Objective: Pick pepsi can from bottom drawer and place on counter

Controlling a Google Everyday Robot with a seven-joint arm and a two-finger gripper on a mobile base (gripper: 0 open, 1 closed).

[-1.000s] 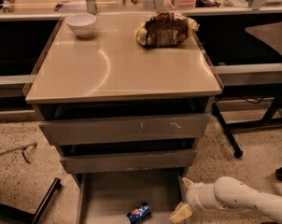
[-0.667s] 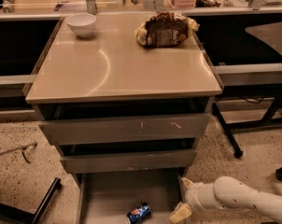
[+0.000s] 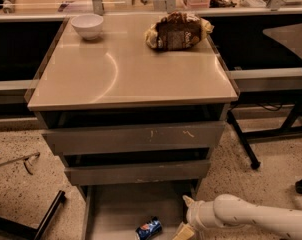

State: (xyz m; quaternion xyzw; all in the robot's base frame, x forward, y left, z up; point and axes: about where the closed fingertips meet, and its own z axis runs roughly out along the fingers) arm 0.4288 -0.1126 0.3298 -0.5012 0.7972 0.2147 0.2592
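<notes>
The robot's gripper should close on the end of the pepsi can (image 3: 155,225) closest to it, so the can's far end stays sticking out beyond the fingers.
The pepsi can (image 3: 149,228) lies on its side on the grey floor of the open bottom drawer (image 3: 116,209), near the front edge of the view. My gripper (image 3: 187,226) comes in from the lower right on a white arm and sits just right of the can, at the drawer's right side. Its wrist and two tan fingers show, with much of the forearm reaching to the right edge. The beige counter (image 3: 131,69) is the cabinet's top, well above.
A white bowl (image 3: 87,25) stands at the counter's back left. A brown-and-tan snack bag (image 3: 177,31) lies at its back right. Two grey drawer fronts (image 3: 136,138) overhang the bottom drawer. Black table legs (image 3: 243,143) stand on the speckled floor at right.
</notes>
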